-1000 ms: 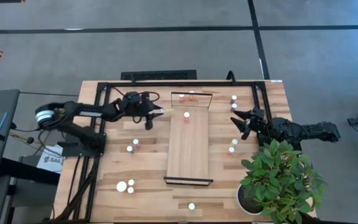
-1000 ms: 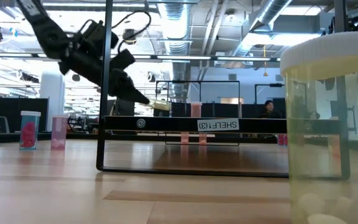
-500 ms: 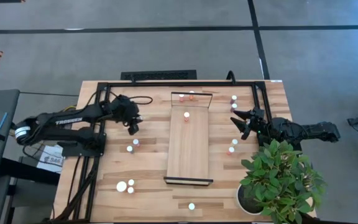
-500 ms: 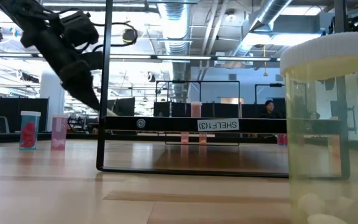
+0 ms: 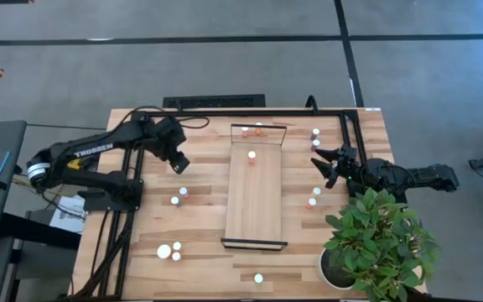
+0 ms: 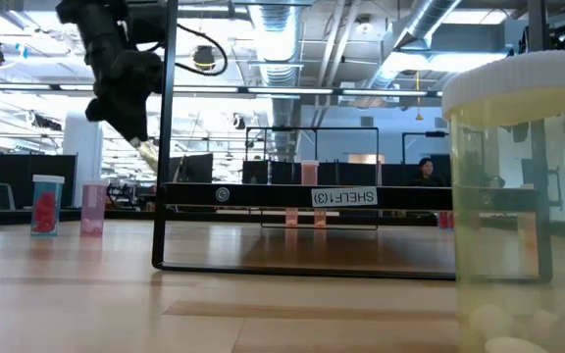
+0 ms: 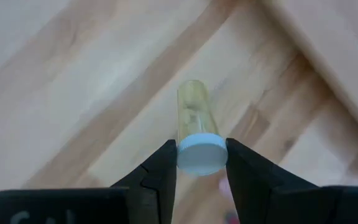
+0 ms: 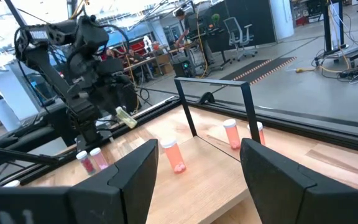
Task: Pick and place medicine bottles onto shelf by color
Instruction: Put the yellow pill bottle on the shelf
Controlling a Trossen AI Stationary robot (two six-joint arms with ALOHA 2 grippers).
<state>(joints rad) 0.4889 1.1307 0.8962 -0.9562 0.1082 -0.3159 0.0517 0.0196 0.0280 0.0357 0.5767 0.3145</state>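
Observation:
The yellow bottle is tilted in my left gripper, so next I stand it upright and take its white cap [image 7: 202,154] from above first before I go to the shelf.
My left gripper [image 5: 179,164] is up above the table, left of the shelf's far half, shut on a pale yellowish bottle [image 7: 193,109] with a white cap; it also shows in the low view [image 6: 143,149]. The shelf [image 5: 254,197] is a long pale board in the middle of the table. One bottle [image 5: 251,155] stands on it, and two more [image 5: 251,130] stand at its far rail. Other bottles stand on the table to the left [image 5: 179,196] and right [image 5: 314,196]. My right gripper [image 5: 322,164] is open and empty, right of the shelf. My left gripper pinches the bottle's white cap [image 7: 185,158] between its two fingers, one on each side. The bottle's body sticks out ahead past the fingertips, in line with the fingers. The fingers slant downward [image 6: 135,137], and the bottle is lifted clear of the table.
A black frame [image 5: 141,159] runs along the table's far and side edges. A potted plant [image 5: 380,247] stands at the near right. Bottles stand near the front left [image 5: 168,251] and front edge [image 5: 258,278]. One large bottle [image 6: 518,196] fills the low view's right.
My left gripper, still shut on the pale bottle, has drawn back from the shelf's far end toward the table's left edge and risen. It has turned from pointing at the shelf to slanting down over the table.

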